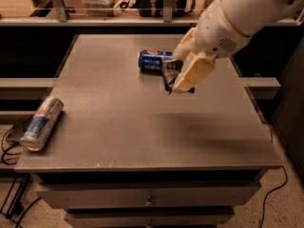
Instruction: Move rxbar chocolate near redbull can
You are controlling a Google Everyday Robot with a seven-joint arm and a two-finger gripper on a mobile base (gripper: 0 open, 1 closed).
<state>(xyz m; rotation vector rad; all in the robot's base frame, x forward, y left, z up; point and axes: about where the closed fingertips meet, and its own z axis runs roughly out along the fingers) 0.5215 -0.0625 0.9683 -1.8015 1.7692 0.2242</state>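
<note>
Next, I let go of the rxbar chocolate with my gripper so that it lies on the grey table (86, 120) beside the redbull can, toward the middle of the table.
My gripper (176, 82) hangs above the middle-right of the grey table (123, 127), shut on the rxbar chocolate (170, 72), a shiny black wrapper held on edge between the cream fingers (192, 72) and lifted off the surface. The redbull can (41, 123), slim, silver and blue with red marks, lies on its side at the table's front left edge, far from the gripper. The bar is partly hidden by the fingers.
A shorter blue Pepsi can (153, 61) lies on its side just behind and left of the gripper. A shelf rail runs along the back. Drawers sit below the tabletop, and cables lie on the floor at the left and right.
</note>
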